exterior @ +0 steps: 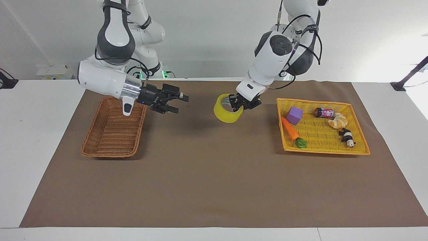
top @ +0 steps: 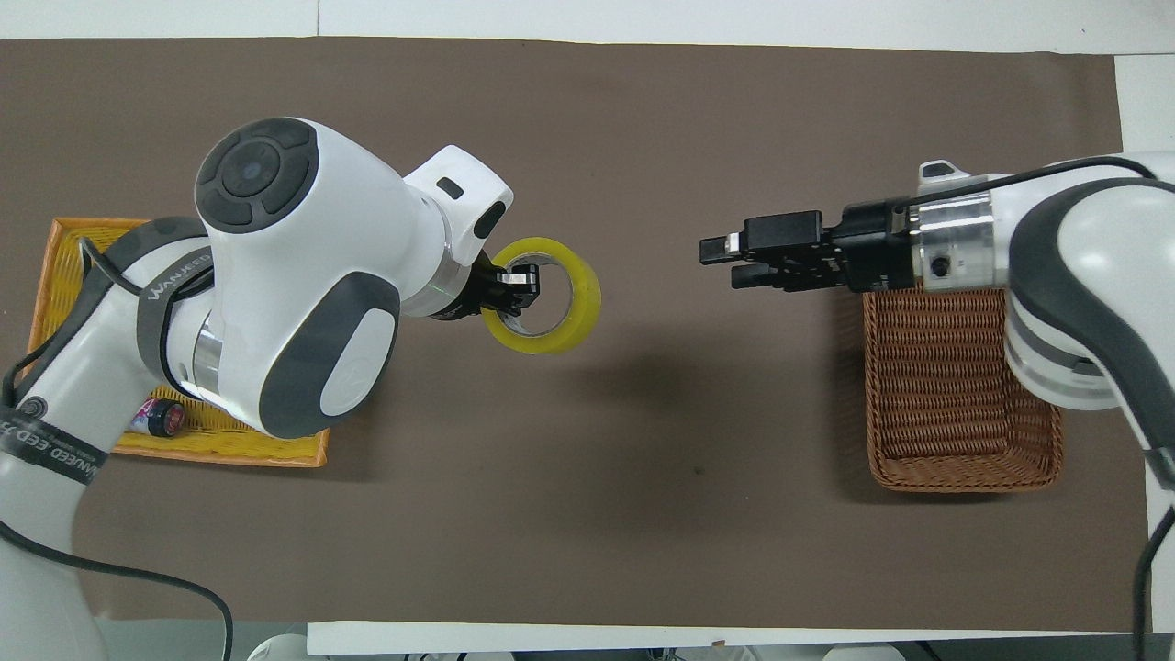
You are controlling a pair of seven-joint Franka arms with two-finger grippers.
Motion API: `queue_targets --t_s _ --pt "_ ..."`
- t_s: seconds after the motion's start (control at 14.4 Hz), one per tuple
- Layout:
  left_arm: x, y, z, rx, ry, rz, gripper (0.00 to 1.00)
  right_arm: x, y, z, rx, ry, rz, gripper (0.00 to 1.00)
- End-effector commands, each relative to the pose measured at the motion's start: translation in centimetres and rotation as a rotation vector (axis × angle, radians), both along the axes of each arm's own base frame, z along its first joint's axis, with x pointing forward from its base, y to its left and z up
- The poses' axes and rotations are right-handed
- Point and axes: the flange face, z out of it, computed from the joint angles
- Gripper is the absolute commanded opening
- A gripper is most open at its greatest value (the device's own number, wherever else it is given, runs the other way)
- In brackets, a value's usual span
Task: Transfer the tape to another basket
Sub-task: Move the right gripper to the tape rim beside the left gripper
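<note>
Next, I close my right gripper on the free side of the yellow tape (top: 585, 294), directly opposite my left gripper, so that I can take the tape over.
The tape (exterior: 224, 113) is a wide yellow roll. My left gripper (exterior: 235, 103) is shut on its wall, one finger inside the core, and holds it tilted a little above the brown mat near the table's middle. It shows in the overhead view (top: 585, 298) at my left gripper (top: 520, 286). The brown wicker basket (exterior: 112, 131) stands empty toward the right arm's end, also in the overhead view (top: 955, 404). My right gripper (exterior: 178, 103) is open and empty, level in the air, just past the basket's rim and pointing at the tape, also in the overhead view (top: 727, 264).
A shallow yellow tray basket (exterior: 326, 150) stands toward the left arm's end. It holds a purple cube (exterior: 295, 115), a toy carrot (exterior: 289, 129), a small jar (exterior: 323, 112), a bread piece (exterior: 337, 121) and a panda toy (exterior: 347, 137). My left arm covers most of it from overhead (top: 53, 275).
</note>
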Motion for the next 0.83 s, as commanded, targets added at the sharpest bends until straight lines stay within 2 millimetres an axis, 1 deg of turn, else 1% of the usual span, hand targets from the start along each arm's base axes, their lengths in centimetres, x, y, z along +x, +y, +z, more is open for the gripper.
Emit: queue_targets --t_s 0.0,0.07,0.14,0.21,0.28,0.49,0.56,0.76 --pt "0.2 0.2 0.6 -0.016 0.004 0.002 0.00 -0.7 3.0 -0.4 0.083 0.014 -0.051 1.00" --pt "0.1 0.2 0.5 -0.014 0.006 0.001 0.00 -0.9 3.7 -0.7 0.082 0.016 -0.054 1.00" --pt "0.2 0.3 0.5 -0.014 0.007 0.001 0.00 -1.0 3.8 -0.7 0.081 0.014 -0.057 1.00" --pt "0.2 0.3 0.5 -0.016 0.003 0.000 0.00 -1.3 3.9 -1.3 0.078 0.020 -0.058 1.00" --pt "0.2 0.2 0.6 -0.019 -0.002 0.001 0.00 -1.7 4.9 -1.9 0.073 0.016 -0.038 1.00" --pt "0.0 0.0 0.5 -0.015 0.006 -0.006 0.00 -2.3 6.6 -2.4 0.049 -0.025 -0.025 1.00" --pt "0.0 0.0 0.4 -0.015 0.005 -0.008 0.00 -2.2 6.8 -3.1 0.045 -0.038 -0.012 1.00" --pt "-0.1 -0.1 0.5 -0.017 0.002 -0.006 0.00 -2.2 7.1 -3.3 0.061 -0.062 -0.007 1.00"
